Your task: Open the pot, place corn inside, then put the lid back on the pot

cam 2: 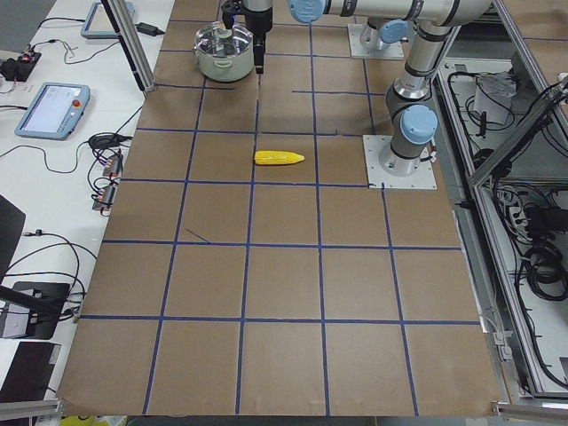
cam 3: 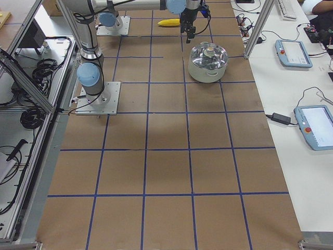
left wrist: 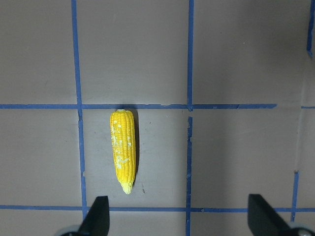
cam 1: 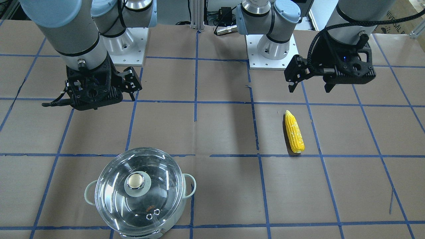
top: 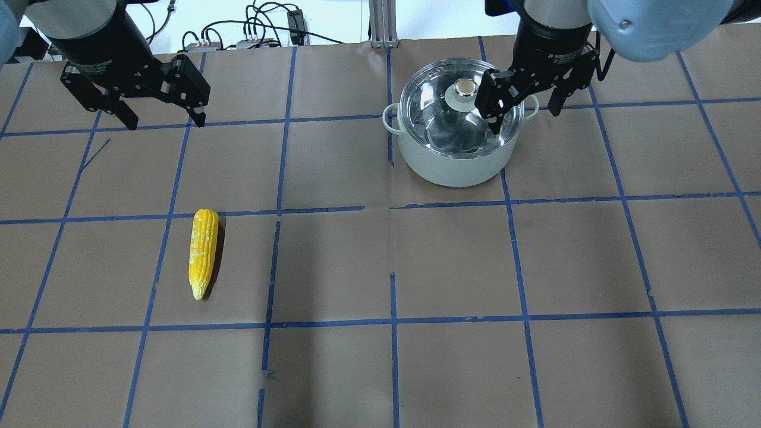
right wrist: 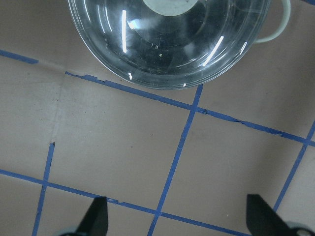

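Note:
The round knob (cam 1: pixel 135 181) in the middle of the clear glass lid is the next place my right gripper needs to go to and close on.
The steel pot (top: pixel 452 169) with pale green handles stands on the table, and the clear glass lid (top: pixel 461 116) sits closed on it. It also shows in the front view (cam 1: pixel 139 196) and at the top of the right wrist view (right wrist: pixel 167 44). The yellow corn (top: pixel 203 252) lies flat on the paper, also in the front view (cam 1: pixel 294 131) and the left wrist view (left wrist: pixel 123 150). My left gripper (top: pixel 165 122) is open and empty, high above the table, with the corn ahead of its left finger (left wrist: pixel 96 219). My right gripper (top: pixel 526 119) is open and empty, hovering on the robot's side of the pot.
The table is brown paper (top: pixel 452 267) with a grid of blue tape lines. The two arm bases (cam 1: pixel 265 46) stand at the robot's edge. Cables and boxes (top: pixel 250 35) lie beyond the far edge. Tablets (cam 3: pixel 294 52) lie on a side bench.

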`<state>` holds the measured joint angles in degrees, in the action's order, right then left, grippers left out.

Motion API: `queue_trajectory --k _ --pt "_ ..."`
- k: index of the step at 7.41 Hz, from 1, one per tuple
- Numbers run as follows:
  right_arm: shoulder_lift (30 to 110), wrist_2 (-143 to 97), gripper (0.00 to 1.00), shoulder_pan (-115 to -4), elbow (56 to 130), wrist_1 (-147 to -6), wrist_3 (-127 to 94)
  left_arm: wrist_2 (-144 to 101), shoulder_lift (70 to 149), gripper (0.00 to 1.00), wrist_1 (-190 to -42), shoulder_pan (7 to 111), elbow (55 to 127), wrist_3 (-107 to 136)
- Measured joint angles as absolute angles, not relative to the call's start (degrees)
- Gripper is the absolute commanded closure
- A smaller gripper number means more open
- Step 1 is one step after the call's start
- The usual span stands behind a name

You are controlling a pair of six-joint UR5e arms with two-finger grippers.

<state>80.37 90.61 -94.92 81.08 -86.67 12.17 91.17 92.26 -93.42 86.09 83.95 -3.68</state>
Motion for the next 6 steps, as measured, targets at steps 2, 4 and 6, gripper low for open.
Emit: queue_trajectory --k 2,4,6 --pt "80.4 90.6 0.00 -94.9 81.1 -86.7 12.2 91.2 92.1 0.00 -93.5 86.2 84.2 -3.7" --pt "80.5 90.5 0.00 -94.9 81.1 -86.6 12.2 91.2 92.1 0.00 -93.5 86.2 84.2 -3.7" --pt "80.5 90.4 0.00 -95.1 80.6 -86.8 12.2 91.2 92.2 0.00 -93.5 86.2 84.3 -3.7"
